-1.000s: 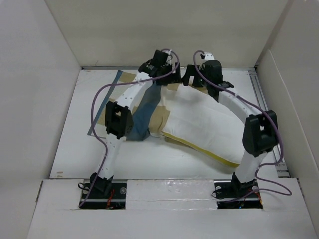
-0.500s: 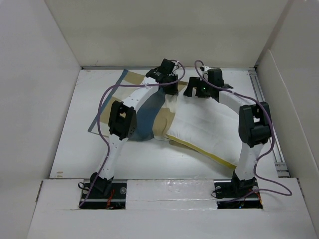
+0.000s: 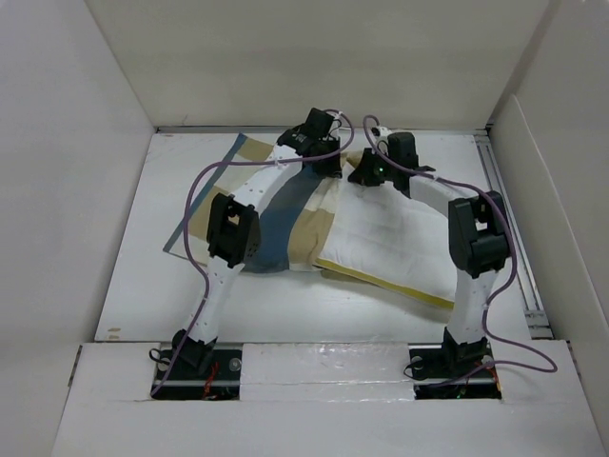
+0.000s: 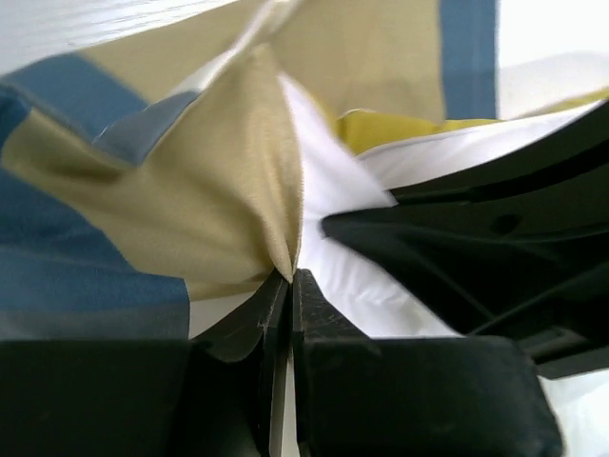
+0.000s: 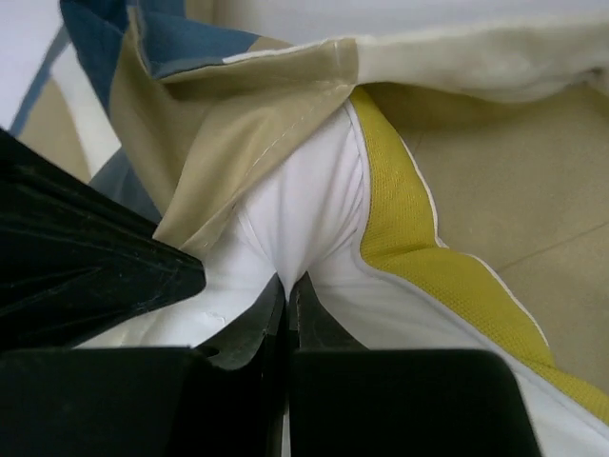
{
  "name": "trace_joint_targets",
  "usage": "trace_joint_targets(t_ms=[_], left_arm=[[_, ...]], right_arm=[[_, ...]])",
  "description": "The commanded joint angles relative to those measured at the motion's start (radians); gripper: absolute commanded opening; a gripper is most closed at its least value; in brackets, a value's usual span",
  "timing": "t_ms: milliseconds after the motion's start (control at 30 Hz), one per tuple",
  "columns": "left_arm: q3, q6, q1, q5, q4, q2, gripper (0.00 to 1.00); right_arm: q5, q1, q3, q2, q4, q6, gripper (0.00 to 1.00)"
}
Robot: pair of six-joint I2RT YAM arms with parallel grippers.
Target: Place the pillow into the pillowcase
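The pillow's near corner is outside, so next my left gripper leaves the pillowcase's far end for the pillowcase's near tan edge (image 3: 317, 243) while my right gripper guides the pillow's corner.
The white pillow (image 3: 395, 238) with a yellow edge lies right of centre, its far left corner by the checked blue, tan and cream pillowcase (image 3: 285, 214). My left gripper (image 3: 326, 169) (image 4: 290, 276) is shut on a pinched fold of tan pillowcase (image 4: 200, 190) cloth at its edge. Right beside it, my right gripper (image 3: 360, 175) (image 5: 287, 281) is shut on a pinch of white pillow (image 5: 304, 209) fabric near the yellow piping. The pillowcase (image 5: 219, 124) edge drapes just left of that corner. Both grippers stand close together at the far middle of the table.
White walls (image 3: 86, 190) box in the table on three sides. A metal rail (image 3: 500, 181) runs along the right side. Purple cables (image 3: 195, 190) loop off both arms. The left arm (image 3: 233, 228) lies over the pillowcase.
Both grippers have shut, the left on the pillowcase edge and the right on the pillow corner. The arms dropped lower and the pillowcase spread flatter to the left.
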Motion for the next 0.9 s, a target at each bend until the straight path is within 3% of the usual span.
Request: trace_joint_targets(t_ms=[0, 167, 333, 533, 700, 867], left_arm=[[0.061, -0.003, -0.004, 0.122, 0.024, -0.1, 0.0], [0.081, -0.003, -0.004, 0.136, 0.013, -0.145, 0.0], [0.09, -0.038, -0.004, 0.15, 0.022, -0.197, 0.0], [0.061, -0.095, -0.004, 0.176, 0.088, -0.266, 0.0], [0.036, -0.117, -0.053, 0.191, 0.102, -0.275, 0.0], [-0.198, -0.117, -0.067, 0.158, 0.185, -0.308, 0.0]], right_arm=[[-0.186, 0.033, -0.097, -0.086, 0.165, 0.063, 0.0], [-0.321, 0.066, -0.277, -0.302, 0.515, 0.199, 0.0], [-0.381, 0.141, -0.369, -0.381, 0.645, 0.205, 0.0], [-0.429, 0.176, -0.475, -0.324, 0.895, 0.304, 0.0], [-0.355, 0.239, -0.475, -0.252, 0.932, 0.304, 0.0], [-0.32, 0.259, -0.509, -0.256, 1.085, 0.391, 0.0]])
